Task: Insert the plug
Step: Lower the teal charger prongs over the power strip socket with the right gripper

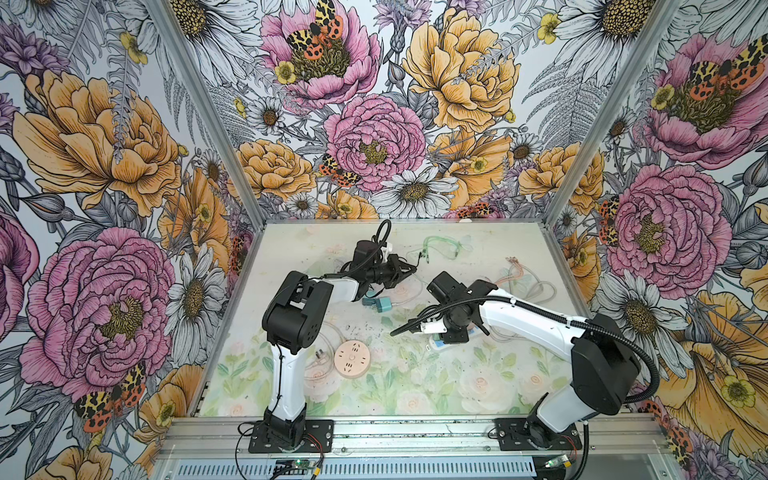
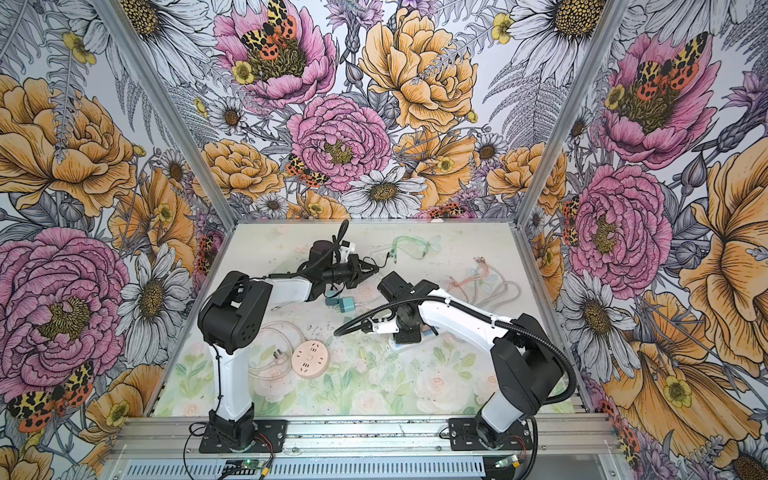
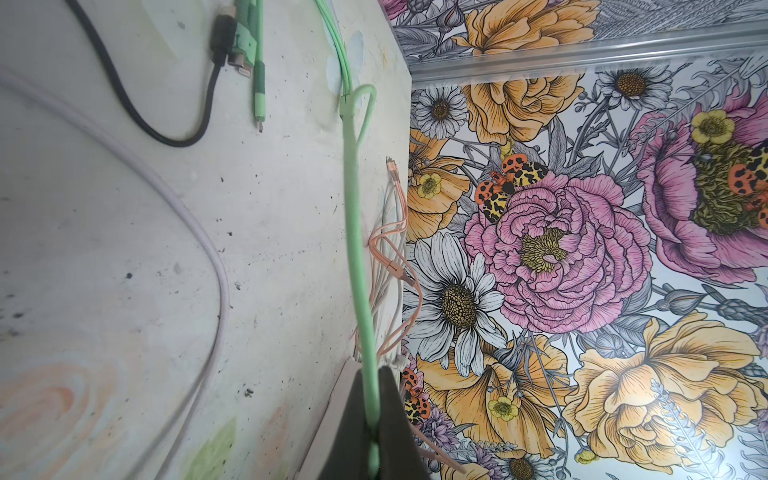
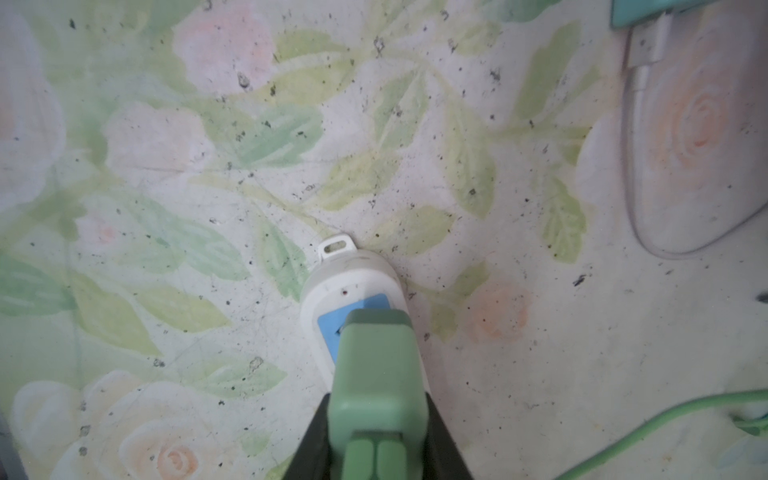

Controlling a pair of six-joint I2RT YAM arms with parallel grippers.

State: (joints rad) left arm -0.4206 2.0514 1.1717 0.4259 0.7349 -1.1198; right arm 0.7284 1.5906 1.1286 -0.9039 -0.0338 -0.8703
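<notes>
The robot's right gripper will release the green plug in the sockets at the looped end of the white power strip point(image 1: 432, 344) point(image 4: 342, 308).
In the right wrist view my right gripper point(image 4: 376, 440) is shut on a green plug point(image 4: 376, 374), its dark fingers point(image 4: 316, 440) pressed against the plug's two sides. The plug stands over the blue socket face of a white power strip point(image 4: 332, 286) lying on the mat. The prongs are hidden, so I cannot tell whether they sit in the socket. In both top views the strip point(image 1: 436, 345) point(image 2: 397, 347) peeks out under the right wrist. My left gripper point(image 3: 374, 415) point(image 1: 409, 269) is shut on a thin green cable point(image 3: 357, 249), held above the far middle of the table.
A round pink socket block point(image 1: 352, 358) lies front left by the left arm. A teal adapter point(image 1: 376, 305) sits mid-table. Pink cables point(image 1: 519, 274) lie back right, green cable ends point(image 1: 432, 249) at the back. A black cable point(image 3: 137, 116) and a pale cable point(image 3: 216, 266) cross the mat.
</notes>
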